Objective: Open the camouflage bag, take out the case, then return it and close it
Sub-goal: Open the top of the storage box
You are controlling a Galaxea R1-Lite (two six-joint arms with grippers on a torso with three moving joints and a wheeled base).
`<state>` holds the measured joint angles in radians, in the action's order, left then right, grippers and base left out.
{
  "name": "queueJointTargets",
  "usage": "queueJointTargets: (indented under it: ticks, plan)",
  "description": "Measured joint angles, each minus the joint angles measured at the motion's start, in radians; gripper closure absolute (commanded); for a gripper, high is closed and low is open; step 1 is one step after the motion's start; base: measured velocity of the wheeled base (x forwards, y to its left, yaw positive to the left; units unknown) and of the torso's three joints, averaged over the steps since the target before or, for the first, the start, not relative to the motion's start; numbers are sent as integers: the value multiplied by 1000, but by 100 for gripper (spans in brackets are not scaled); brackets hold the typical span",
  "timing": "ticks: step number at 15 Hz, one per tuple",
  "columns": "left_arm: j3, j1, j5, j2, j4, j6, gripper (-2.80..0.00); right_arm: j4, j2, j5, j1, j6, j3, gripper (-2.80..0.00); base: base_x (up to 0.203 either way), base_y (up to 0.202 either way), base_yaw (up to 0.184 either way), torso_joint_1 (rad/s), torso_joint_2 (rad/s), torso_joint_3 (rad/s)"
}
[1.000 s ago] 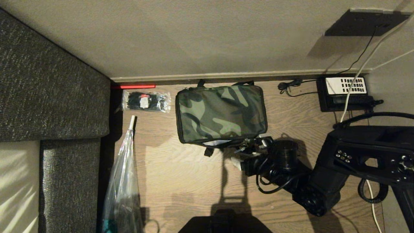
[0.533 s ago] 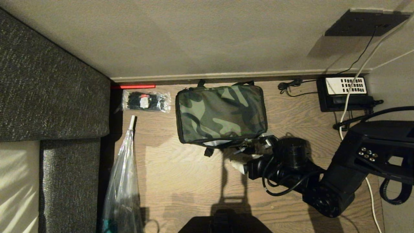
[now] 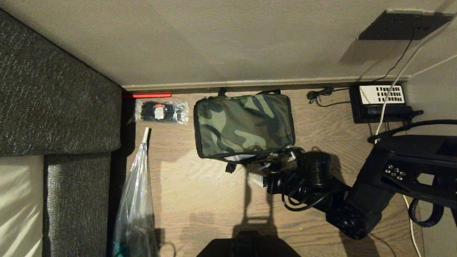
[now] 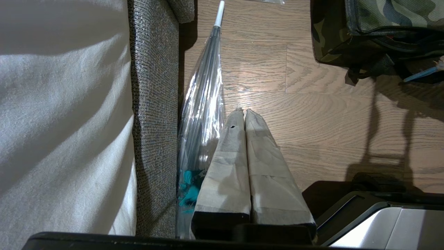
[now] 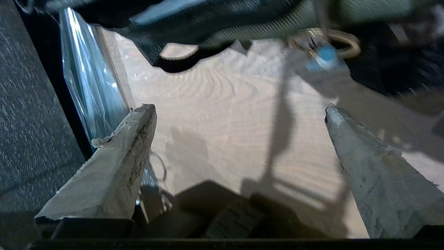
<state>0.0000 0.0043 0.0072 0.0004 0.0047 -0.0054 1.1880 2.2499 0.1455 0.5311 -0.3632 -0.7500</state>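
Note:
The zip pull has a metal ring at the camouflage bag's near side, and my right gripper needs to close on the blue tag [image 3: 266, 165] [image 5: 327, 54] of the zip pull beside that ring.
The camouflage bag [image 3: 244, 125] lies shut on the wooden floor against the skirting; its near corner also shows in the left wrist view [image 4: 381, 21]. The case is hidden. My right gripper [image 3: 273, 166] is low at the bag's near right corner, open, with only bare floor between its taped fingers [image 5: 239, 111]. Just beyond its fingertips hangs the bag's zip pull [image 5: 324, 52], a metal ring with a blue tag, not gripped. My left gripper [image 4: 242, 111] is parked beside the sofa, shut and empty.
A grey sofa [image 3: 53, 107] fills the left side. A clear plastic umbrella [image 3: 135, 200] leans along it. A packet of black ties [image 3: 161, 111] lies left of the bag. A black telephone [image 3: 380, 101] and cables [image 3: 391, 89] are at the right.
My right arm's elbow swung out to the right and partly back, and the wrist turned a little. The open gripper stayed at the bag's near right corner. The bag has not moved.

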Motion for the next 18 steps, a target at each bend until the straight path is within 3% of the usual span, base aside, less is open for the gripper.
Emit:
queueJointTargets:
  ticks: [7, 12, 18]
  plan:
    - [0, 0, 0, 0, 0, 0, 0, 207, 87, -24, -3, 22, -72, -280, 0, 0, 0, 0, 0, 0]
    - [0, 0, 0, 0, 0, 0, 0, 209, 119, -26, -33, 129, -75, -280, 0, 0, 0, 0, 0, 0]
    - [0, 0, 0, 0, 0, 0, 0, 218, 131, -23, -63, 152, -99, -280, 0, 0, 0, 0, 0, 0]
